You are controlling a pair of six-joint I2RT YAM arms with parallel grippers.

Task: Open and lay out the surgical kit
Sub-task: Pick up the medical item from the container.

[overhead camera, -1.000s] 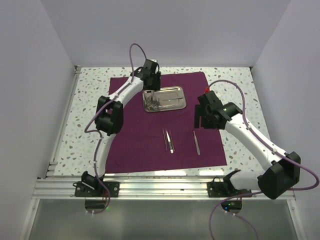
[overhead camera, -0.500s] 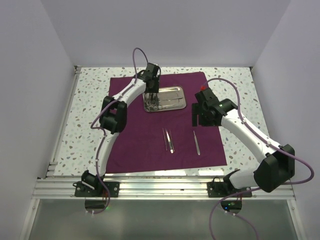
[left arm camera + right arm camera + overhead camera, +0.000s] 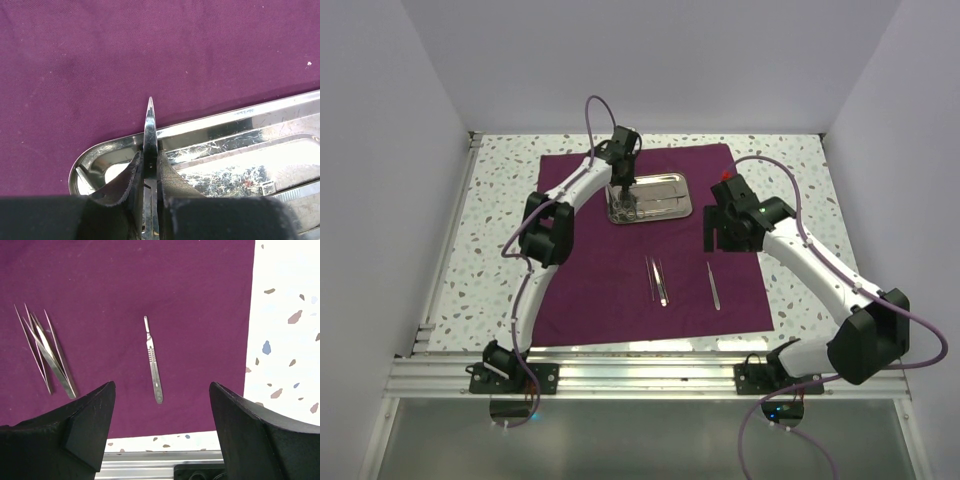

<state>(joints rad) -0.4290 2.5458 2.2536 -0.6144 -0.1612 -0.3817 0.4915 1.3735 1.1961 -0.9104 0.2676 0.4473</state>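
Note:
Next, I release the slim steel instrument from my left gripper on the purple cloth (image 3: 585,292) beside the tweezers, opposite the thin handle.
The dark purple cloth (image 3: 610,290) lies spread flat, with the shiny steel tray (image 3: 665,195) on its far part. My left gripper (image 3: 623,190) reaches down into the tray's left end. In the left wrist view it (image 3: 150,162) is shut on a slim pointed steel instrument (image 3: 150,115), whose tip sticks out over the tray rim (image 3: 225,120). A few more instruments (image 3: 625,207) lie in the tray. Tweezers (image 3: 657,280) and a thin flat handle (image 3: 713,287) rest on the cloth. My right gripper (image 3: 720,240) hovers open above that handle (image 3: 152,357), with the tweezers (image 3: 45,350) to its left.
The speckled tabletop (image 3: 500,230) shows around the cloth. An aluminium rail (image 3: 650,375) runs along the near edge, and white walls close in the left, right and back.
My left gripper has lowered into the tray and closed on the steel instrument. The right arm has shifted slightly left, its jaws still wide.

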